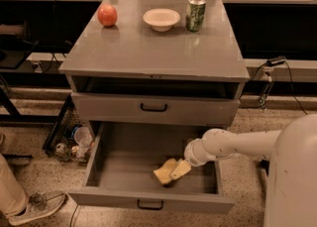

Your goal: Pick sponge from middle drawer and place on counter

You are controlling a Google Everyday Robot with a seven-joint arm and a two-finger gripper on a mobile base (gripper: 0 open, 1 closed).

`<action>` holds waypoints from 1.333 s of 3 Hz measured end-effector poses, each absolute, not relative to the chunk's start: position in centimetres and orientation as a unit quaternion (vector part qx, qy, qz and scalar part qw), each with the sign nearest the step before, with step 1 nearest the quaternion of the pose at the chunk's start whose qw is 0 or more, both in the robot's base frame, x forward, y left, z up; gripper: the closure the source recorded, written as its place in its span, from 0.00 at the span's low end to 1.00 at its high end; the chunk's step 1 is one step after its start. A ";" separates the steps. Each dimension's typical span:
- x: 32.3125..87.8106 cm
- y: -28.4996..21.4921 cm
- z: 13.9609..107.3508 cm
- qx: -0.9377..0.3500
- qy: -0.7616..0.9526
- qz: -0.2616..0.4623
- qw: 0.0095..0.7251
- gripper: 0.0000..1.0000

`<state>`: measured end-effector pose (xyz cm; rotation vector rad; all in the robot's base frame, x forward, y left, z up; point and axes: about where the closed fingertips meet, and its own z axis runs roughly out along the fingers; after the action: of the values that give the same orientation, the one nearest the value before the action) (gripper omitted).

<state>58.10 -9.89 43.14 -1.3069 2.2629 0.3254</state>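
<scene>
The robot's gripper will next grab the end of the pale yellow sponge [180, 169] closest to the white arm, inside the open middle drawer.
The pale yellow sponge [163, 173] lies on the floor of the open middle drawer [129, 159], right of its centre and near the front wall. My gripper [178, 170] reaches in from the right on a white arm [233, 144] and is down at the sponge's right edge, touching or overlapping it. The sponge rests on the drawer floor. The grey counter [148, 47] is above, with the shut drawer [153, 108] under it.
On the counter's back edge stand a red apple [107, 15], a white bowl [161, 19] and a green can [195, 14]. A person's leg and shoe [34, 206] are at the lower left. Clutter and cables [74, 139] lie left of the drawer.
</scene>
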 end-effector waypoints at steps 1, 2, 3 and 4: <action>58.0 -7.7 41.8 -0.491 0.824 0.135 0.248 0.00; 57.8 -6.4 40.1 -0.495 0.822 0.146 0.240 0.00; 57.6 -5.8 38.2 -0.494 0.824 0.155 0.231 0.00; 57.3 -5.8 36.8 -0.492 0.826 0.161 0.224 0.00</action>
<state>57.34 -5.83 36.81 -1.3586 2.2782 0.4433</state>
